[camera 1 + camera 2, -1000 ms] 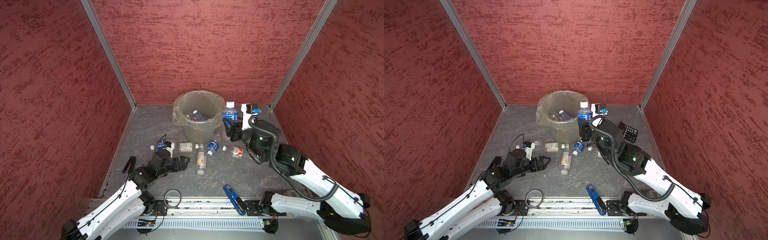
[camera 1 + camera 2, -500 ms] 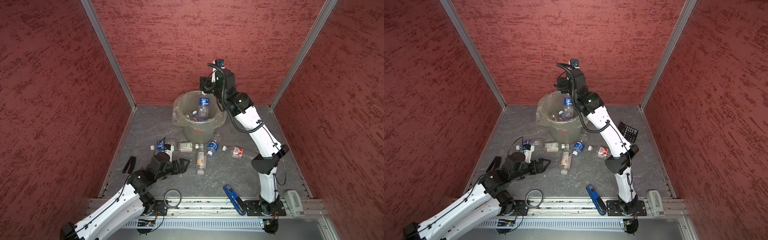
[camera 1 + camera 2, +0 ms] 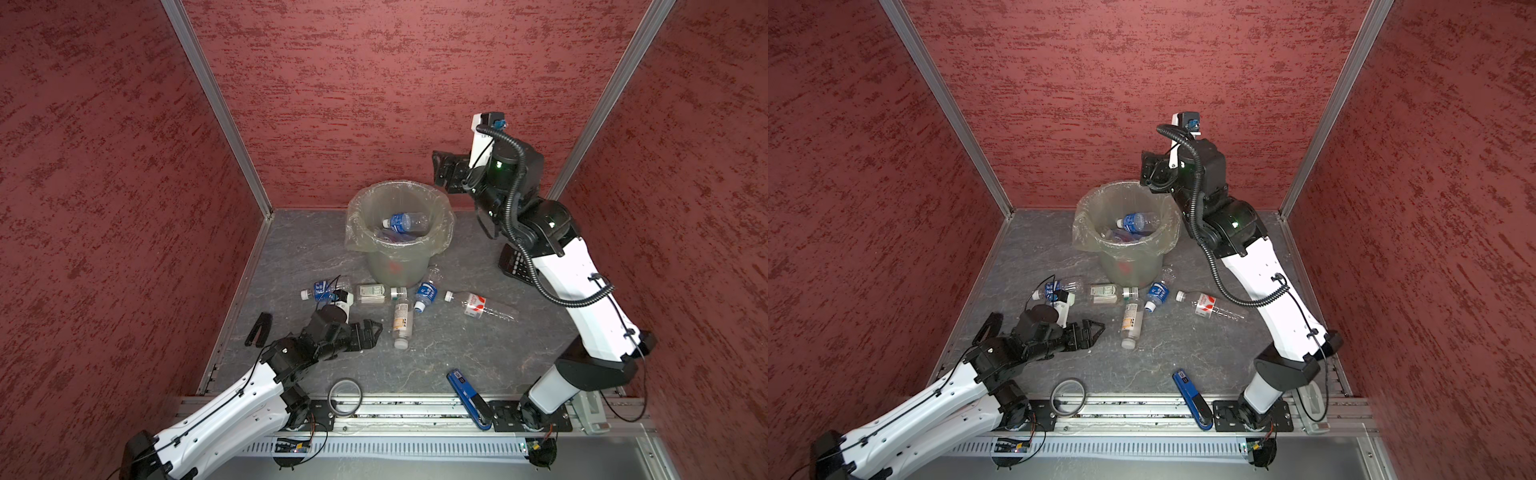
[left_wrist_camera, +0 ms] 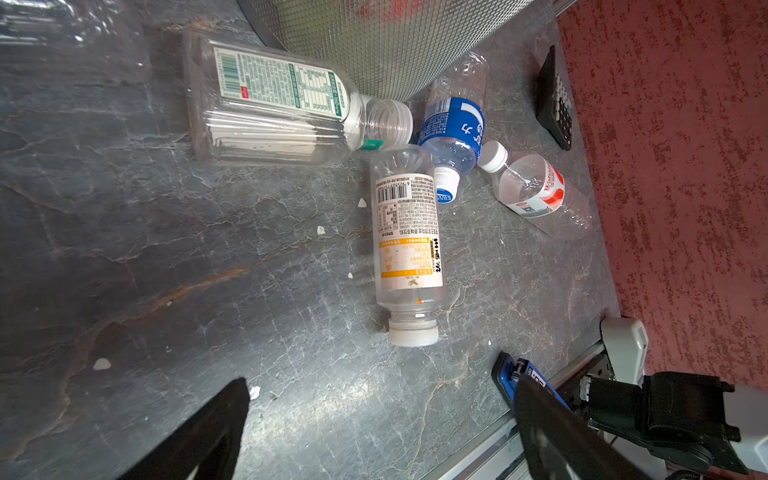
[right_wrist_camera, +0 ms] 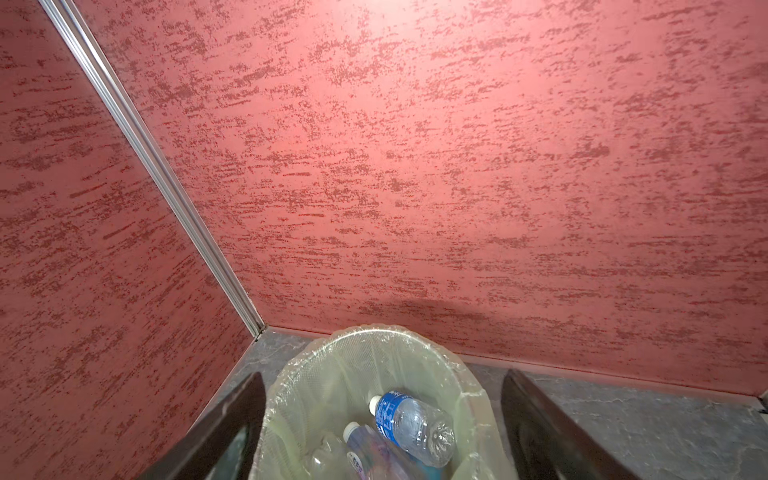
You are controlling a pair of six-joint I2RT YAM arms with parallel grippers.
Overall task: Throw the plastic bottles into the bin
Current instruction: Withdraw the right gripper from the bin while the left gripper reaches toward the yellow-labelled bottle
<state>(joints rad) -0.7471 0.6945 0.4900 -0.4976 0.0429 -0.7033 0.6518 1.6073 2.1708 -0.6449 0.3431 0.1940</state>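
The robot's left gripper will next go to the yellow-labelled bottle and close around the label on the bottle's middle (image 3: pixel 400 318) (image 4: pixel 408 232).
The bin (image 3: pixel 390 266) (image 3: pixel 1126 266) stands at the back of the floor, and a blue-labelled plastic bottle (image 3: pixel 405 221) (image 5: pixel 409 426) lies inside on top of others. My right gripper (image 3: pixel 443 172) (image 5: pixel 382 374) hangs open and empty, high beside the bin's right rim. Several plastic bottles lie in front of the bin, among them a yellow-labelled one (image 3: pixel 403 322) (image 4: pixel 409 245), a green-labelled one (image 3: pixel 376 293) and a red-labelled one (image 3: pixel 478 305). My left gripper (image 3: pixel 374 332) (image 4: pixel 380 384) is open low over the floor, just left of the yellow-labelled bottle's cap.
A black calculator (image 3: pixel 515 266) (image 4: pixel 555 99) lies behind the right arm. A blue-and-black tool (image 3: pixel 465 397) and a tape ring (image 3: pixel 345 397) sit by the front rail. A black clip (image 3: pixel 257 330) lies at the left. Red walls close in on three sides.
The right arm rose from the floor with a blue-labelled bottle, opened over the bin and dropped it in, then drew back to the right. The left gripper edged slightly forward.
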